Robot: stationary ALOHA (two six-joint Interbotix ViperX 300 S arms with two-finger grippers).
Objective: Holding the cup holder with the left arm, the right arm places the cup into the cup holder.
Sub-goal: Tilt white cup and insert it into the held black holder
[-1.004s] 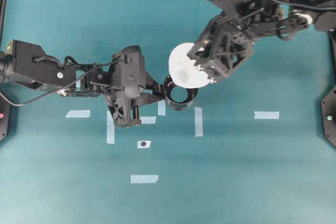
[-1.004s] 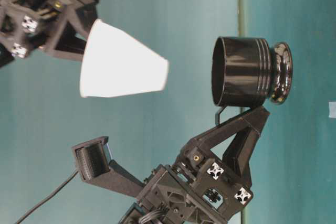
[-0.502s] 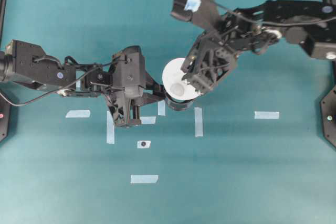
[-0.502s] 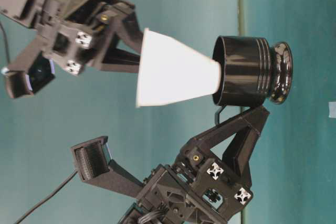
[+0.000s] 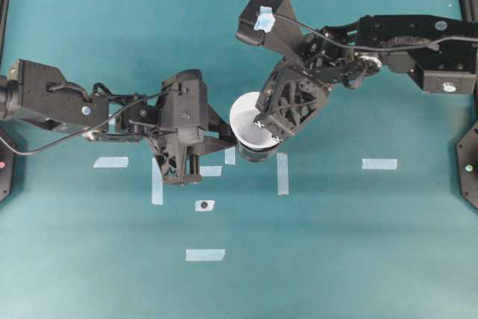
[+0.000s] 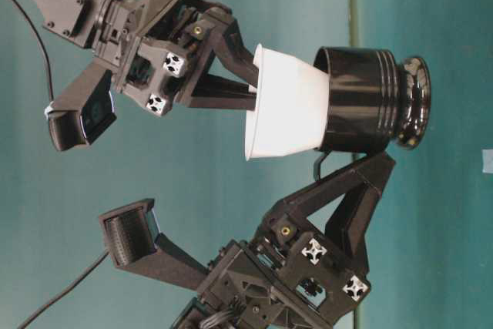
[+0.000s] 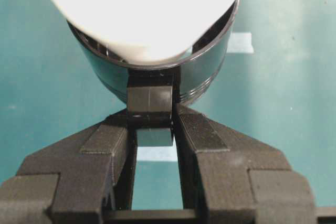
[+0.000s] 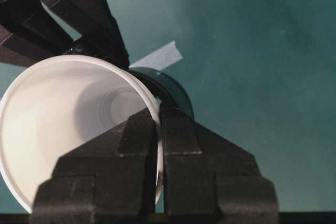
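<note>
Next, my right gripper releases the white cup inside the opening of the black cup holder (image 5: 272,132) by my left gripper.
The glossy black cup holder (image 6: 362,109) is held off the teal table. My left gripper (image 7: 150,121) is shut on its small handle stub. The white cone cup (image 6: 289,113) has its narrow end inside the holder's mouth, and its wide rim stands out of it. My right gripper (image 8: 160,116) is shut on the cup's rim, one finger inside the cup (image 8: 68,114) and one outside. From overhead, the cup (image 5: 248,121) hides most of the holder (image 5: 258,156), with the left gripper (image 5: 224,136) to its left and the right gripper (image 5: 265,126) over it.
Pale tape strips lie on the table at several spots, such as a strip (image 5: 282,173) just below the holder, one at the right (image 5: 379,163) and one nearer the front (image 5: 205,255). A tape scrap with a black dot (image 5: 204,205) sits below the left gripper.
The right gripper has carried the cup from up and to the right over to the holder and pushed its narrow end in. The left gripper and the holder have stayed still.
</note>
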